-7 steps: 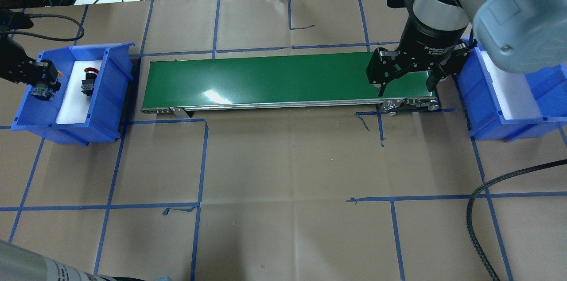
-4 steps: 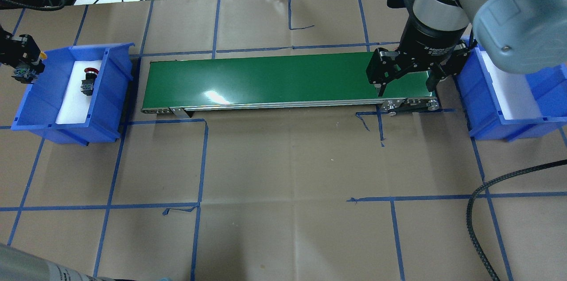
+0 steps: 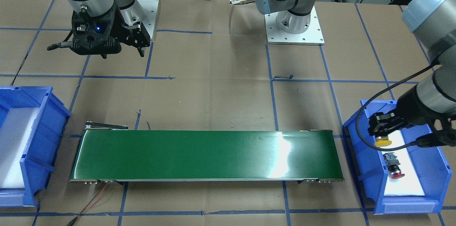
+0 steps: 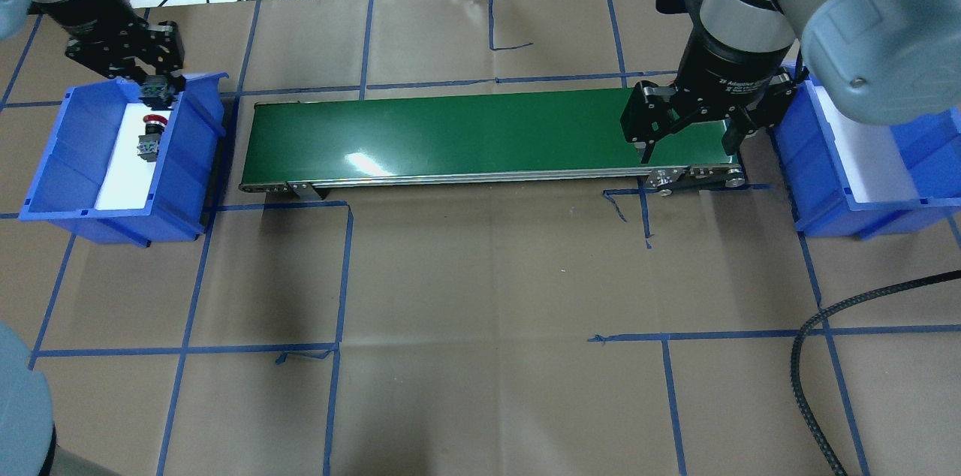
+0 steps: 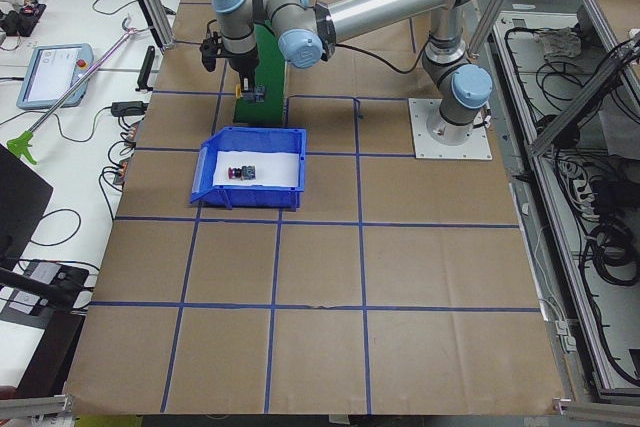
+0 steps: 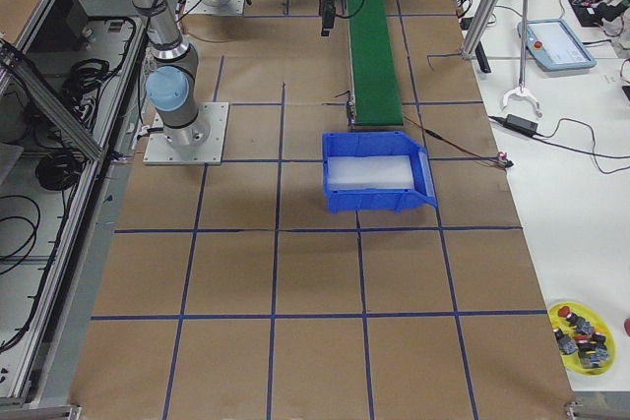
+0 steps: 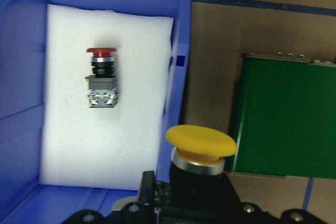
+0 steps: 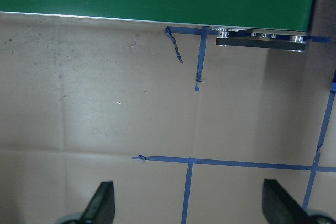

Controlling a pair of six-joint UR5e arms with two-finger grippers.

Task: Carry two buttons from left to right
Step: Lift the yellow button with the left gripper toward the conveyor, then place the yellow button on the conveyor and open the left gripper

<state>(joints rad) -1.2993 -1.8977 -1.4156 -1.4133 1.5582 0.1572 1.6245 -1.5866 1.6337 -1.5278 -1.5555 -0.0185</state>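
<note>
My left gripper should release the yellow-capped button on the green conveyor belt (image 3: 293, 149), next to the bright streak of glare.
My left gripper (image 4: 155, 84) is shut on the yellow-capped button (image 7: 200, 141) and holds it in the air over the conveyor-side wall of the left blue bin (image 4: 46, 161), cap pointing away from the robot. The yellow cap also shows in the front-facing view (image 3: 383, 143). The red-capped button (image 4: 149, 138) lies on its side on the white foam in that bin, also seen in the left wrist view (image 7: 101, 77). My right gripper (image 4: 687, 138) is open and empty, hovering over the bare table in front of the right end of the green conveyor belt (image 4: 465, 134).
The right blue bin (image 4: 826, 183) with a white foam liner stands just past the belt's right end. A black braided cable (image 4: 807, 356) hangs in the air at the front right. Blue tape lines cross the brown paper table cover.
My left gripper has lifted the yellow-capped button from the bin's left side and swung it toward the bin's far corner by the conveyor. The right arm and the red button have not moved.
</note>
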